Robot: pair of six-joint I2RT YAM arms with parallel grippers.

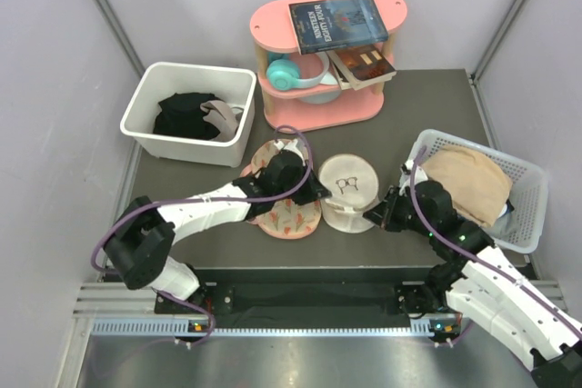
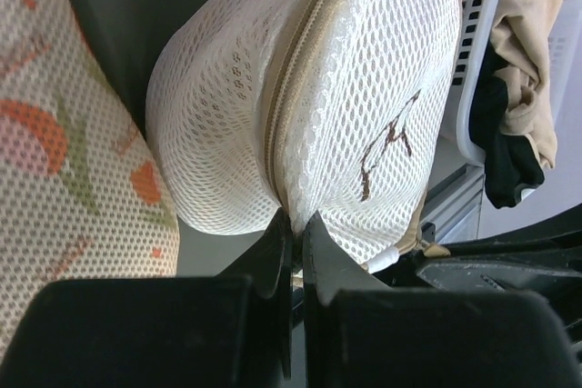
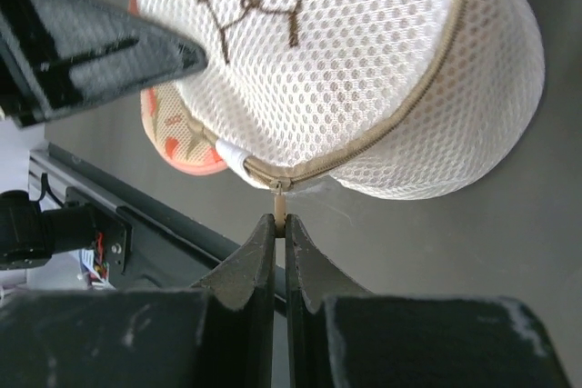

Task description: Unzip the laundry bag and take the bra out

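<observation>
I should take the bag's rim (image 3: 264,170) close to the zip pull with my left gripper, as it pinches the bag's rim away from the white tab, before I unzip the bag with my right gripper.
The laundry bag (image 1: 347,193), a cream-white mesh dome with a brown glasses print, sits on the dark mat between both arms. My left gripper (image 1: 318,195) is at its left edge. In the left wrist view the gripper (image 2: 296,224) is shut on the bag's (image 2: 227,134) mesh rim right by the zip (image 2: 300,70). My right gripper (image 1: 371,215) is at the near right edge. In the right wrist view the gripper (image 3: 281,222) is shut on the small tan zip pull (image 3: 281,200) hanging from the bag (image 3: 364,70). The zip (image 3: 391,134) looks closed where it shows. The bra is hidden.
A pink floral mesh piece (image 1: 286,197) lies just left of the bag, under the left arm. At the back left is a white bin (image 1: 145,102) with black clothes. A white basket (image 1: 536,197) with a beige garment (image 1: 468,184) stands right. A pink shelf (image 1: 327,52) stands behind.
</observation>
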